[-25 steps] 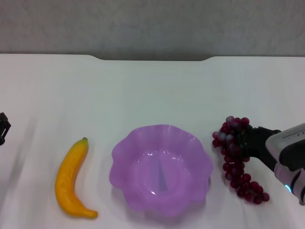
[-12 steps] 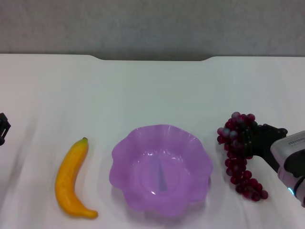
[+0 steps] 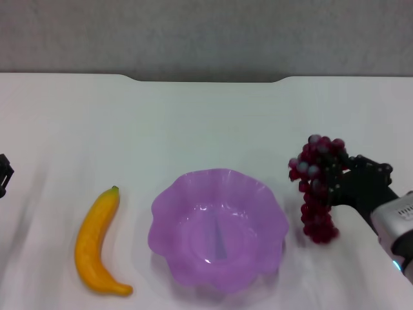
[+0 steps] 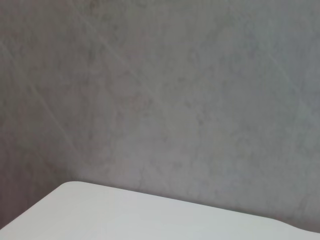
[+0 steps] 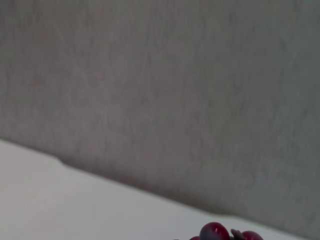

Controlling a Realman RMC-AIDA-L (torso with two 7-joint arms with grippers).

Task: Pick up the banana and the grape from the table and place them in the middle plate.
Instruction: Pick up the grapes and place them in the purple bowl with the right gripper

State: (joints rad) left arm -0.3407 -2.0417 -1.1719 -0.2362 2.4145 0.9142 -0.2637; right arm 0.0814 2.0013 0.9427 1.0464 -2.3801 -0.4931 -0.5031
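Observation:
Next, my right gripper releases the grape on the centre of the bottom of the wavy-rimmed purple plate (image 3: 216,231).
The grape (image 3: 316,187), a dark red-purple bunch, hangs lifted off the table (image 3: 206,123) just right of the middle plate (image 3: 161,219), with my right gripper (image 3: 335,177) shut on its upper part. A few of its berries (image 5: 220,233) peek into the right wrist view. The translucent purple plate with its wavy rim sits at the centre front and holds nothing. The yellow-orange banana (image 3: 97,244) lies on the table to the plate's left. My left gripper (image 3: 4,173) rests at the far left edge, apart from the banana.
The table's far edge has a shallow notch (image 3: 206,79) with a grey wall behind. Both wrist views show mostly that grey wall and a strip of white tabletop (image 4: 125,215).
The right gripper has raised the grape bunch; its lower end has come off the table and swung up toward the plate. The left arm, banana and plate have not moved.

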